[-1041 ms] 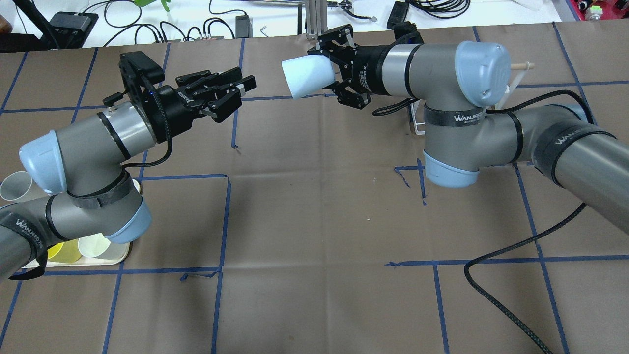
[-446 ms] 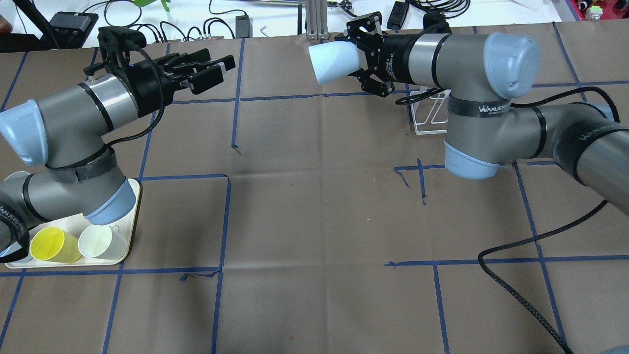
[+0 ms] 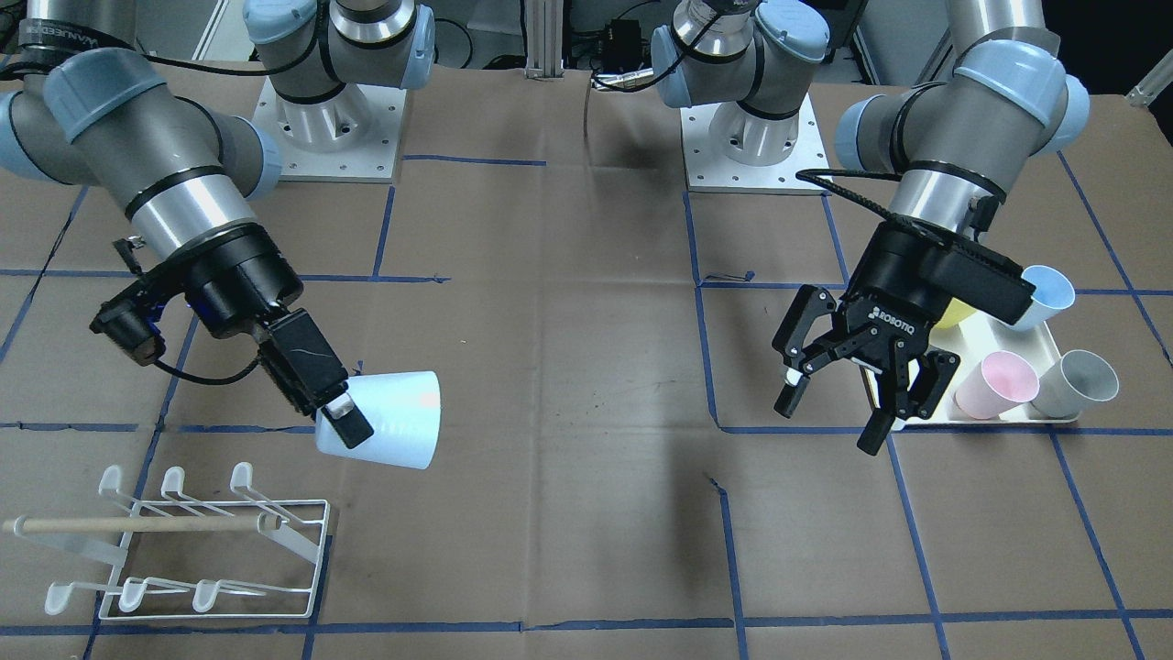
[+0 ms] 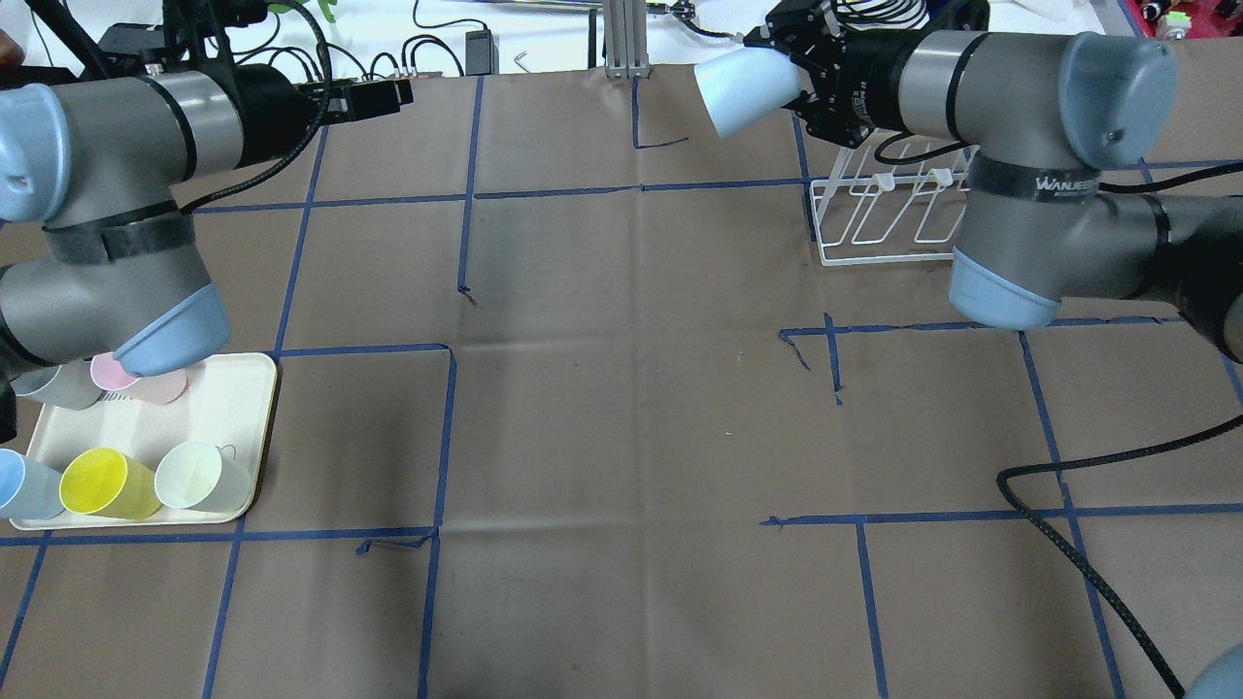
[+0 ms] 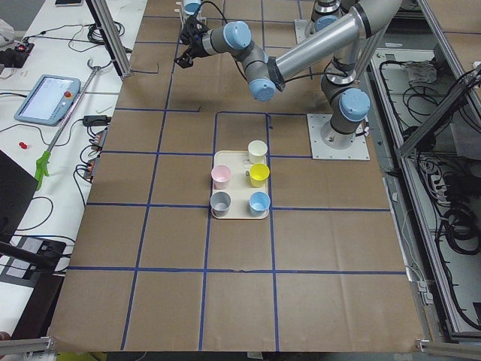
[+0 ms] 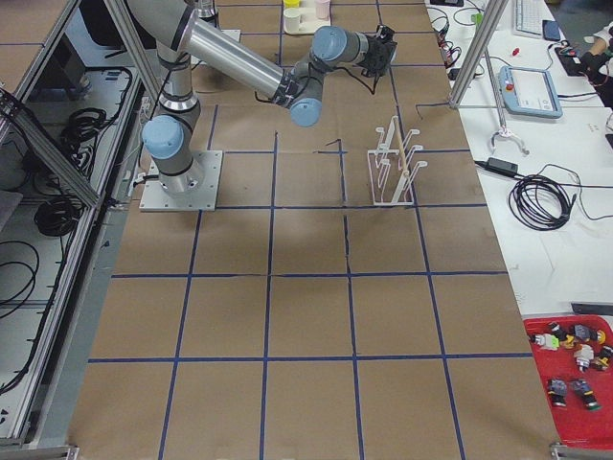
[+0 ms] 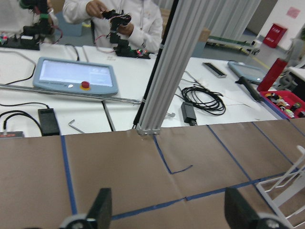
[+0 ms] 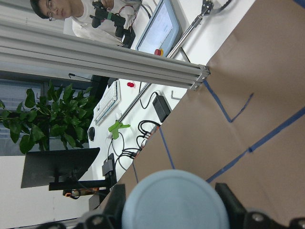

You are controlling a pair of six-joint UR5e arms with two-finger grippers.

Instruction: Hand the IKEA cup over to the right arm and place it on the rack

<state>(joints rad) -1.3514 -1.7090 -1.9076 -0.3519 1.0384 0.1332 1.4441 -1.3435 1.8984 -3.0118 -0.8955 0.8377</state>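
Next, my right gripper sets the pale blue cup down on the rack's far-row end peg [image 3: 224,612] nearest the middle of the table.
My right gripper [image 3: 353,417] is shut on a pale blue cup [image 3: 389,420] and holds it on its side in the air, above and beside the rack. In the overhead view the cup [image 4: 743,89] sticks out of the right gripper [image 4: 794,80] near the table's far edge. It fills the bottom of the right wrist view [image 8: 174,200]. The white wire rack [image 3: 137,524] with a wooden handle stands on the table, below the right wrist [image 4: 882,181]. My left gripper [image 3: 838,403] is open and empty, well past the tray, towards the table's far edge. It also shows open in the left wrist view [image 7: 169,212].
A cream tray [image 4: 218,398] on my left holds several cups: pink [image 3: 994,383], grey [image 3: 1081,383], blue [image 3: 1045,295], yellow [image 4: 102,482]. Cables and an aluminium post [image 4: 621,39] lie past the table's far edge. A black cable [image 4: 1068,544] trails under the right arm.
My right arm has carried the cup to the right and farther away, towards the rack. My left arm has drawn back to the left and stays open.
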